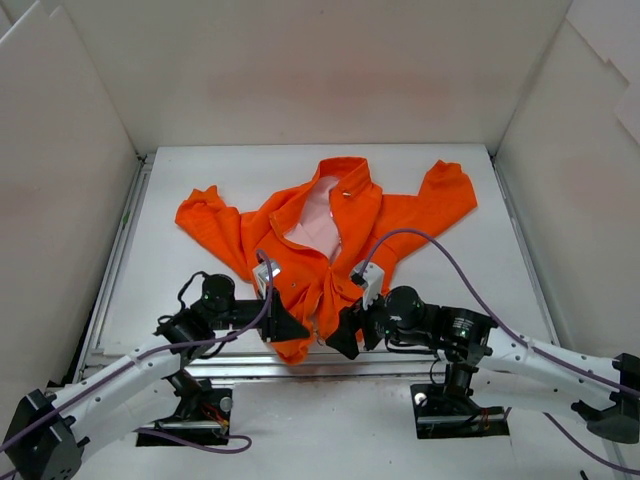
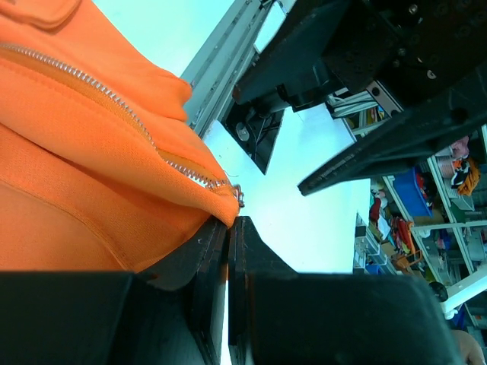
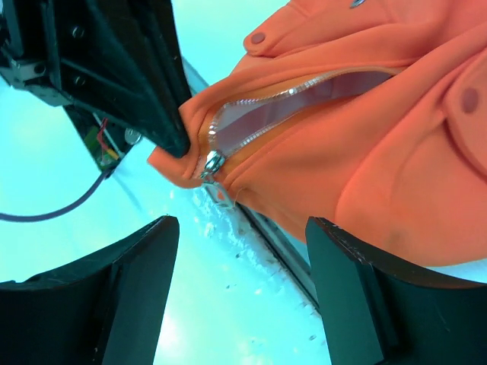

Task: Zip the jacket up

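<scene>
The zipper's pull hangs past the open fingers of my right gripper, so that gripper should move nearer and pinch the pull's loose end (image 3: 221, 200) before it draws the slider up.
The orange jacket (image 1: 330, 230) lies flat on the white table (image 1: 200, 170), collar far, hem near, open at the chest with pink lining showing. My left gripper (image 1: 292, 326) is shut on the jacket's bottom hem corner; in the left wrist view its jaws (image 2: 230, 224) pinch the fabric just below the end of the zipper teeth (image 2: 114, 103). My right gripper (image 1: 346, 338) is open and empty, right of the left one. In the right wrist view its fingers (image 3: 129, 281) sit just below the silver zipper slider (image 3: 211, 163), not touching it.
A metal rail (image 1: 200, 362) runs along the table's near edge, right under the hem and both grippers. White walls (image 1: 70, 180) close in the left, back and right. Purple cables (image 1: 440, 250) loop over the arms.
</scene>
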Robot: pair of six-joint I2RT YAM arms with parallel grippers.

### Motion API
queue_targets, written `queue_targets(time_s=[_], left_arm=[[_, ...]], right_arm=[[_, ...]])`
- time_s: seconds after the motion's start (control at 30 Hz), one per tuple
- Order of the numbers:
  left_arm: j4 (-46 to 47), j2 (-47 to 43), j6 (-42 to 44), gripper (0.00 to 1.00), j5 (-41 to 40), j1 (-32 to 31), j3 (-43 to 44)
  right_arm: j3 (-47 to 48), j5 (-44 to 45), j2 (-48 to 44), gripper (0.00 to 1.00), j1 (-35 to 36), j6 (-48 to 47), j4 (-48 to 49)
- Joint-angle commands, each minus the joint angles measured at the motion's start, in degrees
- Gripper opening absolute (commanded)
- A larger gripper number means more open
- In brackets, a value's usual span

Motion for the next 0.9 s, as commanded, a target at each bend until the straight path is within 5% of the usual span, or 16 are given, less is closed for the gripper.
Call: queue_targets(time_s=[0.0,0.13,0.17,0.27,0.3,0.4,0.5,0.87], left_arm=[[3.4,-0.1,0.8,0.00,0.6,-0.4,3.1],[3.6,0.2,0.7,0.00,0.8,-0.4,3.5],[3.8,0.0,0.5,0.00,0.8,-0.4,3.2],[3.6,-0.2,0.5,0.00,0.4,-0.4,3.4],[3.8,0.0,0.5,0.00,0.6,-0.4,3.6],[4.4,-0.3,0.3,0.00,0.8,-0.4,3.1],[4.4,0.2,0.3,0.00,0.9,-0.4,3.5],[4.6,-0.1,0.1,0.00,1.2,-0.4,3.6]], right_arm=[[1.9,-3.0,0.0,0.69,1.4,1.7,0.9],[4.0,-2.0,-0.5,0.61,2.4,2.3,-0.9],[4.1,-2.9,-0.3,0.42,2.4,2.9,0.8],[4.1,-3.4,1.9,0.12,2.4,5.6,2.3],[4.1,-3.1,2.5,0.10,2.7,5.9,2.5],[3.0,-2.4,4.0,0.17,2.9,6.6,3.9],[2.5,-1.1,4.7,0.38,3.1,7.0,4.6],[2.6,-1.7,8.7,0.44,3.0,6.7,7.5]])
